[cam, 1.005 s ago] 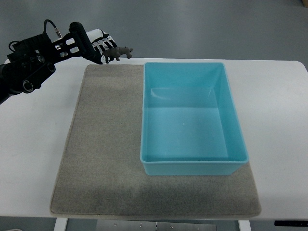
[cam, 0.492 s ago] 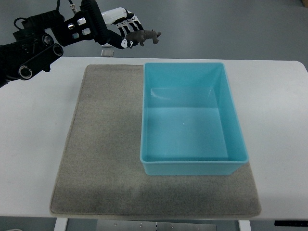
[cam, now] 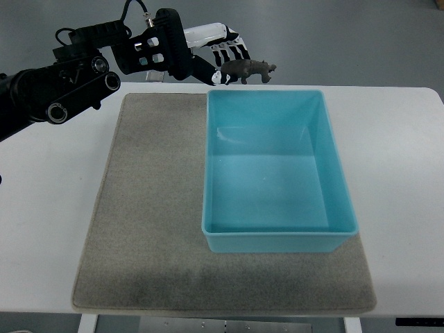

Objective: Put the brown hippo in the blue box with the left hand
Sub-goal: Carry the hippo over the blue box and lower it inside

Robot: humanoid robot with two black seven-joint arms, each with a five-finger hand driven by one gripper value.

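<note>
My left gripper is going to let go of the brown hippo somewhere around the middle of the blue box's bottom [cam: 279, 182].
A small brown hippo [cam: 250, 70] hangs in the air just above the far rim of the blue box [cam: 333, 156], held by my left hand [cam: 230, 64], whose white and black fingers are shut on its rear end. The black left arm reaches in from the upper left edge. The box stands open and empty on the right half of a grey mat [cam: 146, 208]. My right hand does not show.
The mat lies on a white table [cam: 48, 229] with bare surface to the left and right. Grey floor lies beyond the table's far edge.
My left hand has carried the hippo rightward, from above the mat's far left part to above the box's far rim.
</note>
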